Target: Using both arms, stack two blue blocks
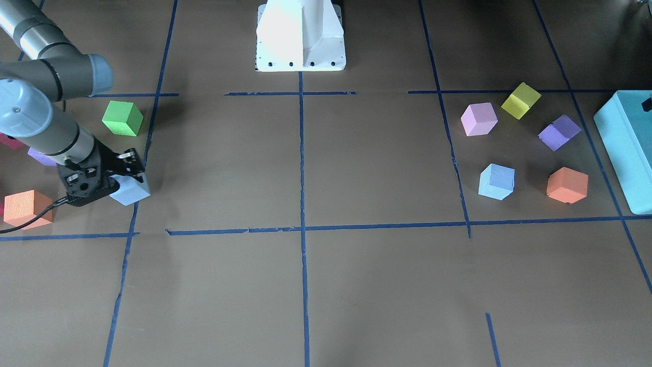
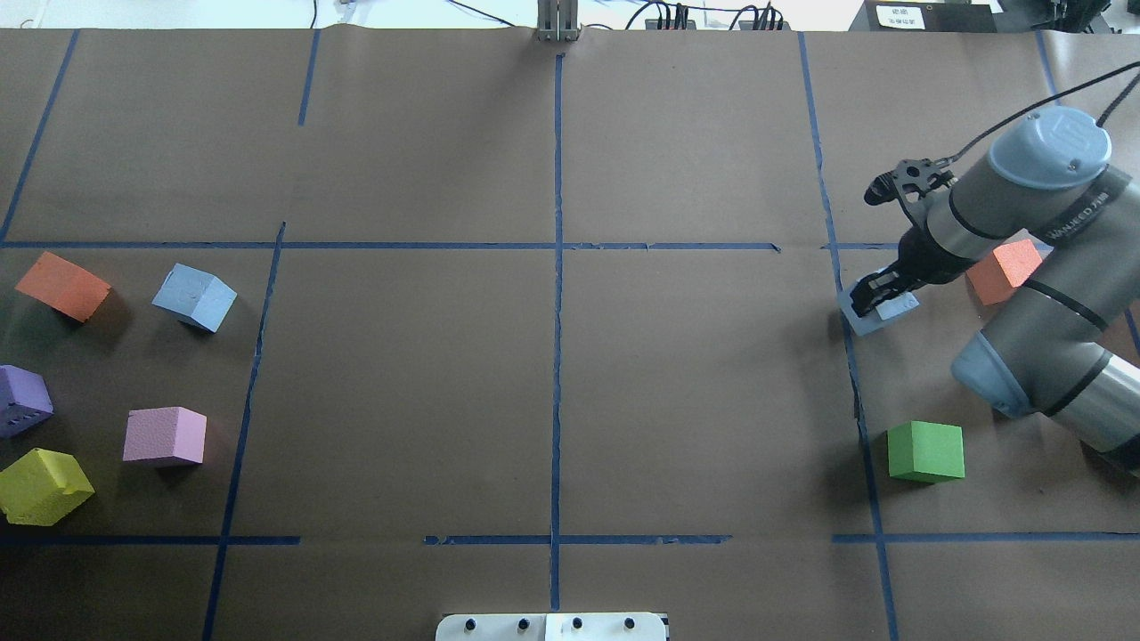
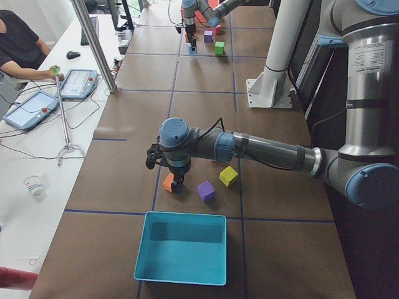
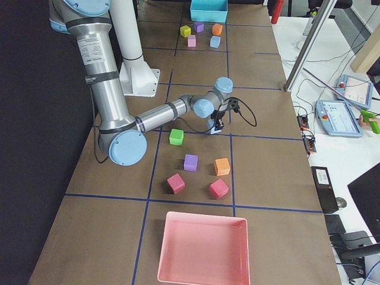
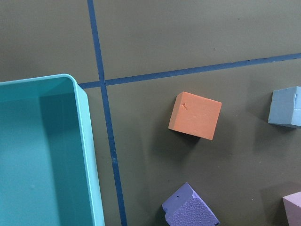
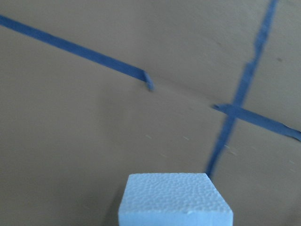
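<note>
The pale blue block, now held just above the table, will go down from my right gripper onto the middle tape line [image 1: 303,187], near that line's crossing that is farther from the white pedestal.
One pale blue block [image 1: 133,191] sits between the fingers of my right gripper [image 1: 128,172], which is shut on it just above the table by a tape line. It also shows in the overhead view [image 2: 882,313] under the right gripper [image 2: 875,292], and fills the bottom of the right wrist view [image 6: 175,197]. The other blue block [image 1: 496,181] lies free on the far side [image 2: 194,296], at the right edge of the left wrist view [image 5: 285,107]. My left gripper [image 3: 179,184] hangs over an orange block [image 5: 195,115]; I cannot tell whether it is open or shut.
A teal box [image 1: 624,142] stands beside orange [image 1: 567,185], purple [image 1: 559,132], lilac [image 1: 479,119] and yellow [image 1: 520,100] blocks. A green block [image 1: 122,118] and an orange block [image 1: 28,208] lie near the right gripper. A pink tray [image 4: 202,249] sits beyond. The white pedestal [image 1: 300,35] stands at centre.
</note>
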### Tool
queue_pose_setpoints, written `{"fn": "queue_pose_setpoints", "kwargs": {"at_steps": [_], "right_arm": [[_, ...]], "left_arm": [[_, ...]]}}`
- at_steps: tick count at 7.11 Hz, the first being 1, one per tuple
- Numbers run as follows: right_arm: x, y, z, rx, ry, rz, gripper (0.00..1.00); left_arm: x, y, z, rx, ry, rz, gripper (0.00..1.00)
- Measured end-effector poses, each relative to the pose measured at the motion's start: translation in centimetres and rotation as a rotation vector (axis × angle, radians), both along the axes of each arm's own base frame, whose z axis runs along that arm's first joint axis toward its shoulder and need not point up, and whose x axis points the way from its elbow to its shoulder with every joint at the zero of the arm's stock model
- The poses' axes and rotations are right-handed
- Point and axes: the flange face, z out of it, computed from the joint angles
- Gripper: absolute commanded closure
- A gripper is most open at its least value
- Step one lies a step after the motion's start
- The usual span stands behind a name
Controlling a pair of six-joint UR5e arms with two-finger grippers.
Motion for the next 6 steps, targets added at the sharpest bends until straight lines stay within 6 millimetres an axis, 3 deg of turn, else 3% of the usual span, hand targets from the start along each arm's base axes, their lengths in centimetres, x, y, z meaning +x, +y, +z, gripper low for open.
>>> {"fn": "queue_pose_setpoints", "kwargs": {"at_steps": [1, 3, 4, 6], "right_arm": [[-3.5, -0.3, -5.4, -0.053, -0.041, 0.059, 1.0], [-11.8, -0.2, -14.0, -0.162, -0.038, 0.192, 0.99], [-16.1, -0.4, -17.1, -0.224, -0.024, 0.254, 0.99], [-22.5, 0.0, -20.2, -0.306, 0.01, 0.349, 0.98]], "left_arm": [[0.0, 0.0, 0.0, 0.001, 0.004, 0.002, 0.0], [0.0, 0.0, 0.1, 0.001, 0.005, 0.004, 0.0], [0.0, 0.0, 0.2, 0.001, 0.006, 0.006, 0.0], [0.2, 0.2, 0.0, 0.0, 0.027, 0.008, 0.0]]}}
